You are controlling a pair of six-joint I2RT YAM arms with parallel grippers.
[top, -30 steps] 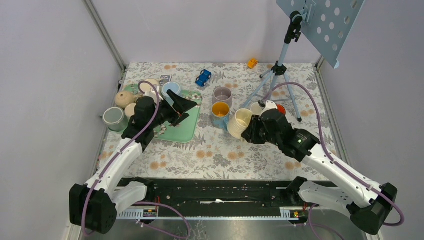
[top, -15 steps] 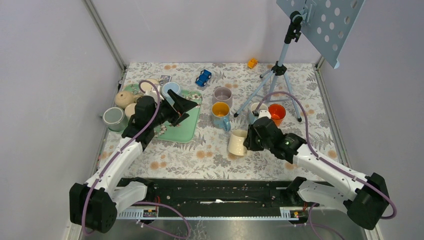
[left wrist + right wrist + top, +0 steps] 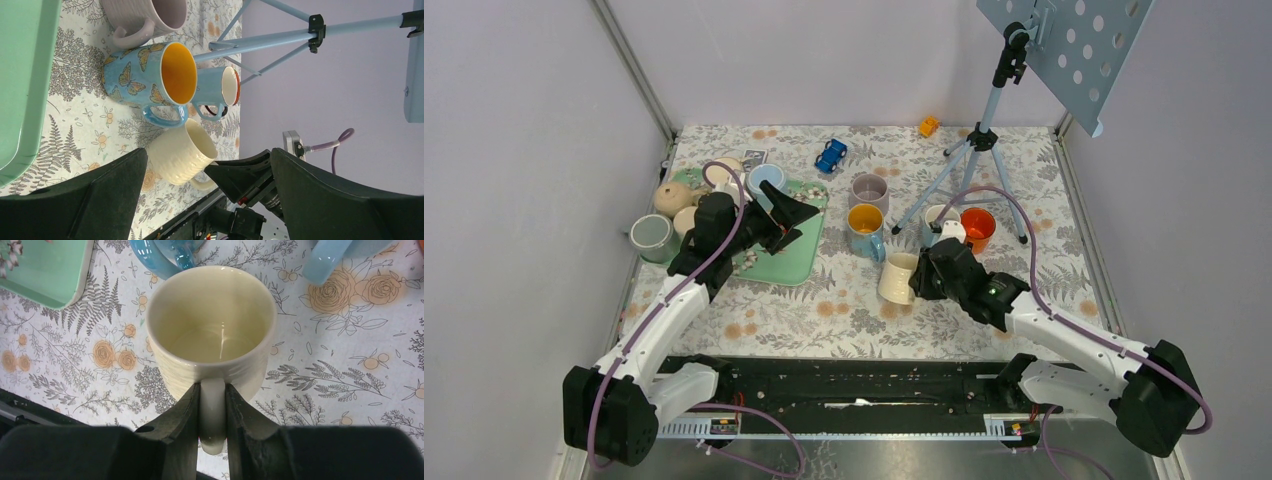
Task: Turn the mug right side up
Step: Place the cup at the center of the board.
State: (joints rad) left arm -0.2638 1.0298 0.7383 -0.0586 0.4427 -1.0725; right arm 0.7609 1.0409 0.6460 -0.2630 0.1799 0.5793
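Note:
I will use my right gripper to set the cream mug, now held tilted above the flowered cloth, down in the spot between the blue butterfly mug and the light-blue mug (image 3: pixel 903 253) (image 3: pixel 261 262).
The cream ribbed mug (image 3: pixel 896 278) is held tilted with its mouth up above the flowered cloth, just in front of the blue butterfly mug (image 3: pixel 865 230). My right gripper (image 3: pixel 918 282) is shut on its handle (image 3: pixel 212 410); both fingers squeeze the handle from the sides. The mug's empty inside (image 3: pixel 212 325) shows from above, and its body also shows in the left wrist view (image 3: pixel 181 158). My left gripper (image 3: pixel 796 222) is open and empty, hovering over the green tray (image 3: pixel 794 262).
Blue butterfly mug, lilac mug (image 3: pixel 869 190), light-blue mug (image 3: pixel 936 222) and orange mug (image 3: pixel 977 226) stand close behind the cream mug. A tripod stand (image 3: pixel 972 150) is at the back right. Grey mug (image 3: pixel 651 237) and several cups sit by the tray on the left.
My right gripper has brought the cream mug down and toward the front, keeping it tilted above the cloth. The left arm has not moved.

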